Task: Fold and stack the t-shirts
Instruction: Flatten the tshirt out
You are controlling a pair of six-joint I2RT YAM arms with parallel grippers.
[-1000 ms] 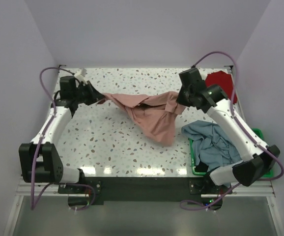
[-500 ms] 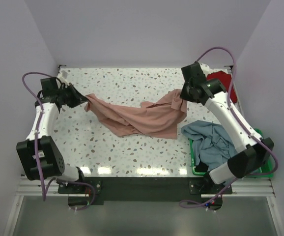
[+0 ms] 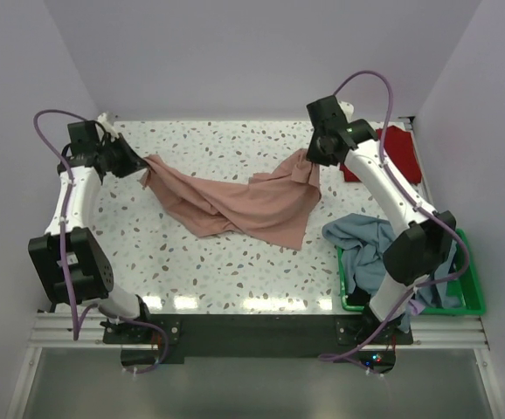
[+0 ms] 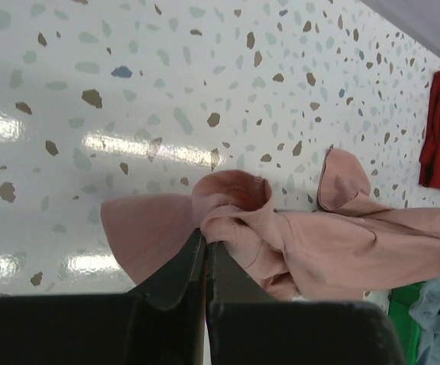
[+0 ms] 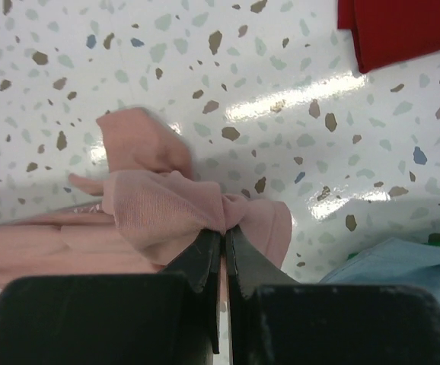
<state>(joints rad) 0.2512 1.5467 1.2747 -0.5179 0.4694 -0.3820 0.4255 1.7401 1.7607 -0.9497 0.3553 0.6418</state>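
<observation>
The salmon-pink t-shirt hangs in a twisted band, bunched at both grippers. I should lay it down and take its near corner (image 3: 296, 242) with my right gripper.
A salmon-pink t-shirt (image 3: 244, 202) hangs stretched between both grippers, sagging onto the table's middle. My left gripper (image 3: 141, 164) is shut on its left edge at the far left; in the left wrist view (image 4: 205, 237) the cloth (image 4: 311, 251) bunches at the closed jaws. My right gripper (image 3: 314, 157) is shut on its right edge; the right wrist view (image 5: 224, 228) shows pink fabric (image 5: 163, 213) pinched between the jaws. A deep red t-shirt (image 3: 392, 150) lies folded at the far right, also in the right wrist view (image 5: 403, 26). A blue-grey t-shirt (image 3: 370, 249) spills from the basket.
A green plastic basket (image 3: 462, 301) stands at the near right edge, holding crumpled blue-grey cloth. The speckled table (image 3: 235, 262) is walled on three sides. The right arm's links (image 3: 392, 201) reach over the basket and the blue-grey shirt.
Both grippers moved toward the far side and the left one further left, pulling the pink shirt wider and flatter. The shirt's hanging middle now lies spread on the table.
</observation>
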